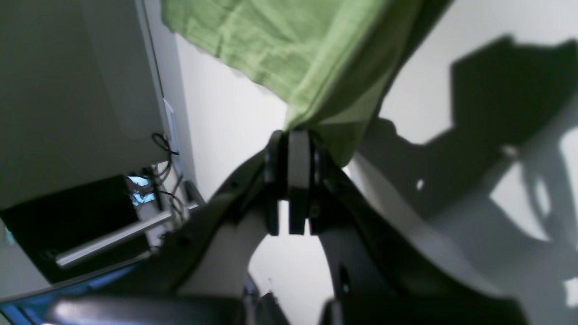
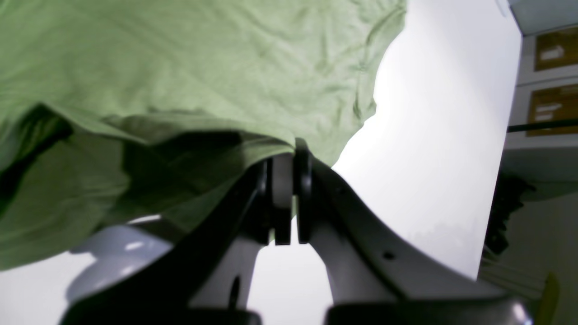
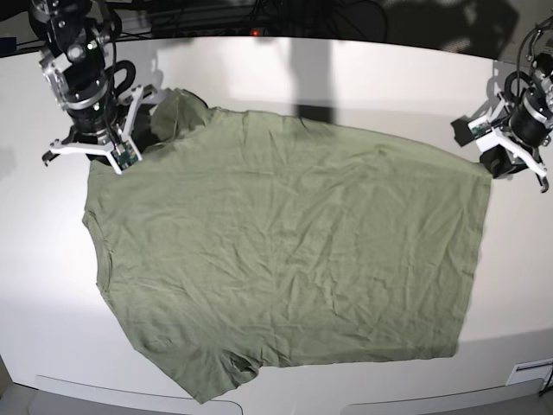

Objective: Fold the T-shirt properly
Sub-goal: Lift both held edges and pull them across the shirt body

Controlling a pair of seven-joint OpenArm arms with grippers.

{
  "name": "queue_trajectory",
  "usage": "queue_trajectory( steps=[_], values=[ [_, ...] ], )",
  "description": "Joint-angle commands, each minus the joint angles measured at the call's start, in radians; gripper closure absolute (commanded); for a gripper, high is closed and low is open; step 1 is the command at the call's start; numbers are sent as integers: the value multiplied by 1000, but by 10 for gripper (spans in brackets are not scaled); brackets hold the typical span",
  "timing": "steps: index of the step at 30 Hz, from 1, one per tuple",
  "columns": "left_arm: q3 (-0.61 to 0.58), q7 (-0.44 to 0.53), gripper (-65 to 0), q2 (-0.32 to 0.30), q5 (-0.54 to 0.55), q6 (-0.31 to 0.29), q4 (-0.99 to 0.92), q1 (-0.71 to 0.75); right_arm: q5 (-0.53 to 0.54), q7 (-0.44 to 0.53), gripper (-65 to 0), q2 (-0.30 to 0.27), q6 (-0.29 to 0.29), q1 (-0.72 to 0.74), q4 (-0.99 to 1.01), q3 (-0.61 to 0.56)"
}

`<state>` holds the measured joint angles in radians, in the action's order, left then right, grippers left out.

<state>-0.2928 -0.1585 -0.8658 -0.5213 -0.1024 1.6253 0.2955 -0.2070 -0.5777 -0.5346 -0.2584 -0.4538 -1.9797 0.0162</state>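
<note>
Next, I release the T-shirt's lifted corner with my left gripper on the shirt's own body (image 3: pixel 473 245), near the hem's middle.
The sage-green T-shirt (image 3: pixel 285 251) lies spread and wrinkled on the white table (image 3: pixel 346 78), neck to the left and hem to the right. My right gripper (image 3: pixel 130 154) sits at the upper-left shoulder by the sleeve. In the right wrist view the right gripper (image 2: pixel 289 151) is shut on a fold of the T-shirt (image 2: pixel 203 67), lifted a little. My left gripper (image 3: pixel 489 162) is at the upper-right hem corner. The left wrist view shows the left gripper (image 1: pixel 293 134) shut on a pinch of the T-shirt (image 1: pixel 298 49), which rises from the table.
The table's curved front edge (image 3: pixel 285 405) runs along the bottom of the base view. Dark cables and gear (image 3: pixel 259 17) sit behind the far edge. A shelf with brown boxes (image 2: pixel 548 95) stands beyond the table's side. A cabinet and wiring (image 1: pixel 153 189) are off the other side.
</note>
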Motion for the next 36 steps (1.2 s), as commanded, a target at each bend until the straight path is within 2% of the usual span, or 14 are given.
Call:
queue_trajectory(
  steps=[1, 5, 10, 15, 18, 21, 25, 29, 36],
  values=[
    [10, 8, 0, -8, 3, 23, 9, -18, 8, 17, 0, -11, 11, 22, 2, 6],
    [10, 10, 0, 53, 3, 23, 0, -49, 76, 21, 0, -11, -23, 102, 83, 6],
    [10, 13, 0, 108, 3, 22, -23, -103, 81, 24, 0, -11, -53, 201, 186, 6],
    [10, 13, 0, 124, 11, 20, -73, -169, 90, 29, 0, -11, -89, 293, 276, 6],
    [10, 13, 0, 123, 48, 20, -106, -206, 111, 31, 0, -11, -126, 346, 314, 6],
    [10, 14, 0, 127, 101, 20, -141, -235, 126, 31, 0, -11, -132, 396, 346, 6],
    [10, 59, 0, 146, 108, 20, -189, -253, 141, 40, 0, -11, -179, 460, 402, 2],
    [10, 84, 0, 171, 107, 20, -211, -252, 178, 44, 0, -11, -200, 522, 456, 2],
    [10, 99, 0, 210, 108, 19, -212, -279, 230, 54, 0, -11, -297, 624, 522, 2]
  ],
)
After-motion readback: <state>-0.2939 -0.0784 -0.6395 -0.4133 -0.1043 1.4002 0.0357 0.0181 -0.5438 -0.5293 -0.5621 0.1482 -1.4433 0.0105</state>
